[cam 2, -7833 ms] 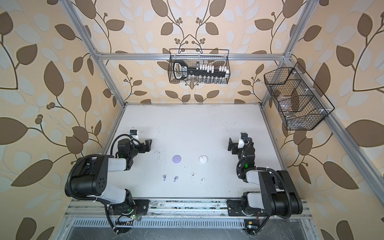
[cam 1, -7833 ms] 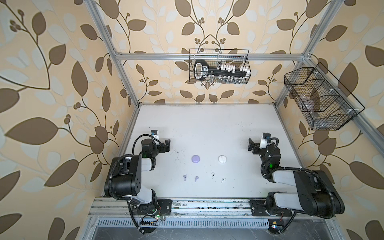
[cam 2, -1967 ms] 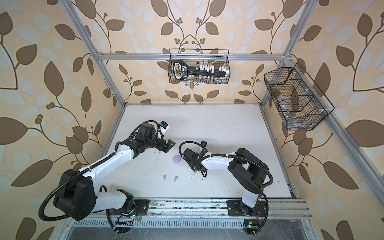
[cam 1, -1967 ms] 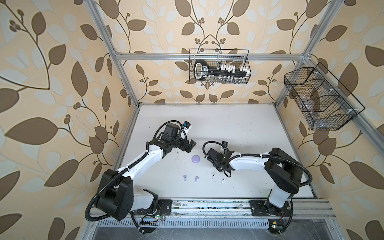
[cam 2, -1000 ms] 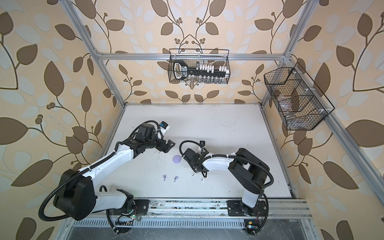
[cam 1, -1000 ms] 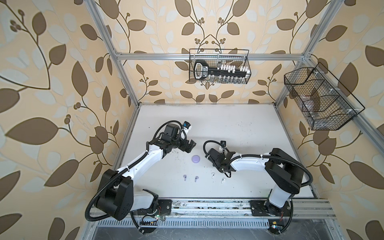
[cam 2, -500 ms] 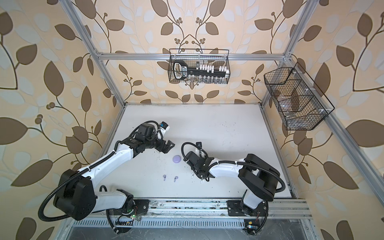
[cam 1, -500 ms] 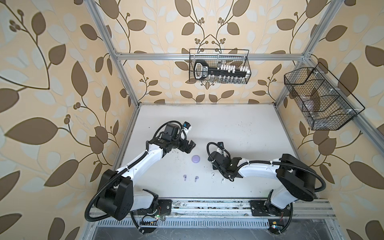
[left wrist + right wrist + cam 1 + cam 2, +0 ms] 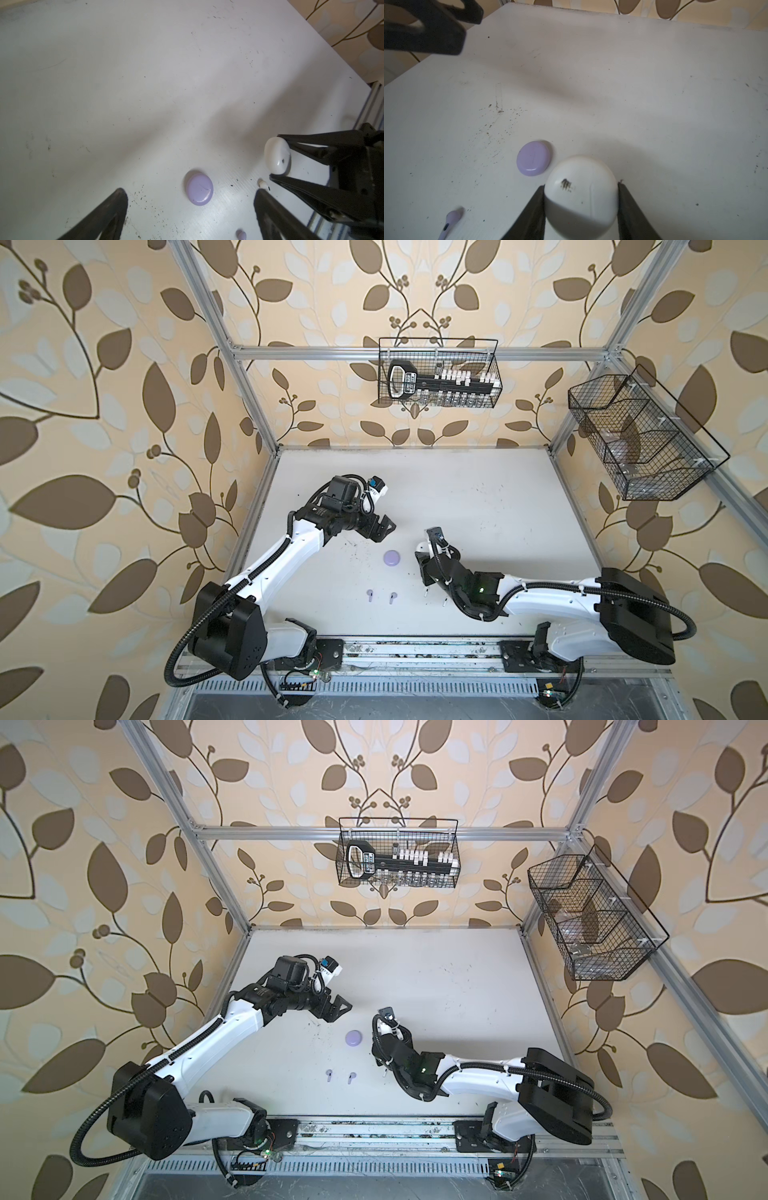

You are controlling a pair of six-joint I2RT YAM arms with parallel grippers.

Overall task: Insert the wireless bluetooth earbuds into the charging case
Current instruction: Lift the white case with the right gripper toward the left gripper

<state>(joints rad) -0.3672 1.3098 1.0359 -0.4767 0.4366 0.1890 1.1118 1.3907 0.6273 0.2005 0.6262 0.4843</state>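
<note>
I need to next have my left gripper grab the white charging case's free edge (image 9: 421, 547) (image 9: 275, 155), between my right gripper's fingers, going past the lavender case.
My right gripper (image 9: 581, 186) is shut on the round white charging case (image 9: 581, 193), held off the table; the left wrist view shows that case (image 9: 277, 158) pinched edge to edge. The lavender case (image 9: 392, 558) lies closed on the table just left of it. My left gripper (image 9: 384, 531) hovers open behind the lavender case (image 9: 200, 189), holding nothing. Two lavender earbuds (image 9: 369, 594) (image 9: 392, 596) and two white earbuds (image 9: 426, 593) (image 9: 445, 602) lie toward the front edge, the white pair close under the right arm.
The white table (image 9: 478, 489) carries dark specks. A wire basket (image 9: 438, 373) with a black tool hangs on the back wall. Another wire basket (image 9: 640, 439) hangs on the right wall. An aluminium rail (image 9: 415, 649) runs along the front edge.
The right arm has risen over the middle of the table, and its gripper, open before, has shut on the white case. The left arm has risen.
</note>
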